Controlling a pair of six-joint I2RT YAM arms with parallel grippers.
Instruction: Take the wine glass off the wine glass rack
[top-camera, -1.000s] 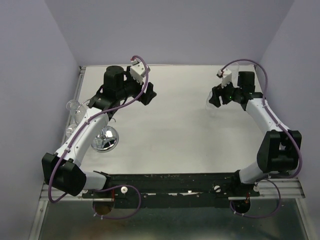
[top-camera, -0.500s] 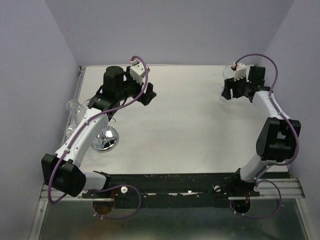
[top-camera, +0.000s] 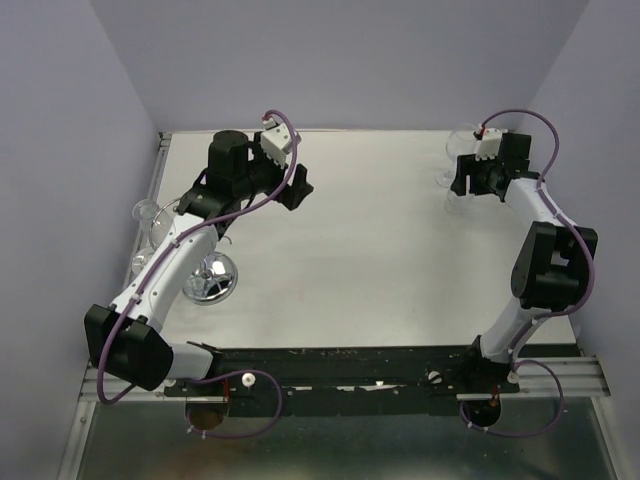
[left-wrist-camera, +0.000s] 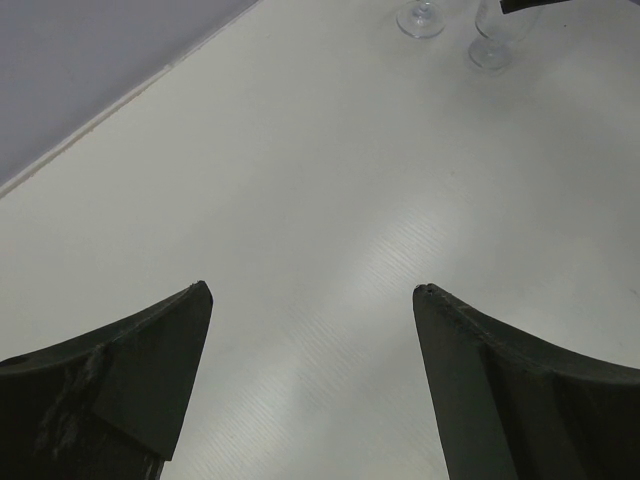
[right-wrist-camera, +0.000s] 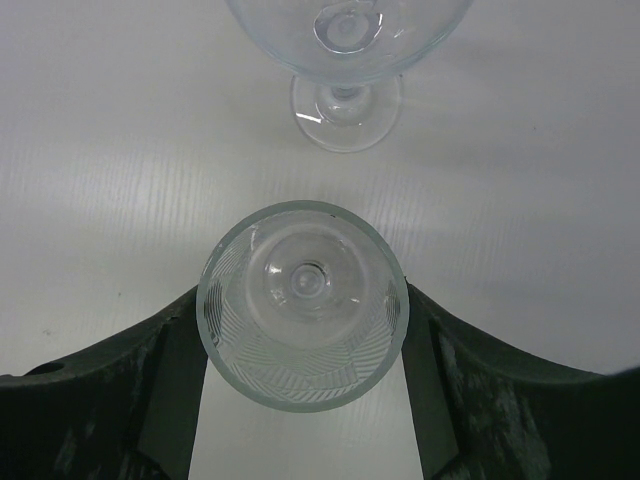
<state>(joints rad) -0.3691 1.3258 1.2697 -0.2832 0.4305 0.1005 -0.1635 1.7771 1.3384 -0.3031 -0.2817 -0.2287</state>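
Next, I release the patterned wine glass with my right gripper on the table (top-camera: 462, 205) (right-wrist-camera: 325, 275) just in front of the second wine glass.
The chrome wine glass rack (top-camera: 211, 278) stands at the left, partly under my left arm, with clear glasses (top-camera: 146, 212) still hanging on its left side. My right gripper (top-camera: 458, 184) is at the far right of the table, shut on a patterned wine glass (right-wrist-camera: 302, 305). The glass is upright between the fingers (right-wrist-camera: 170, 360), and its foot (left-wrist-camera: 490, 54) is at the table surface. A second wine glass (right-wrist-camera: 346, 40) stands just beyond it. My left gripper (top-camera: 295, 192) is open and empty above bare table, as the left wrist view (left-wrist-camera: 312, 290) shows.
The table's back edge and the purple back wall lie just beyond the two glasses. The right wall is close to my right arm. The second glass's foot (left-wrist-camera: 421, 19) stands near the held glass's foot.
My right gripper has carried the wine glass back and to the right, then down beside the standing glass. The left arm has not moved.
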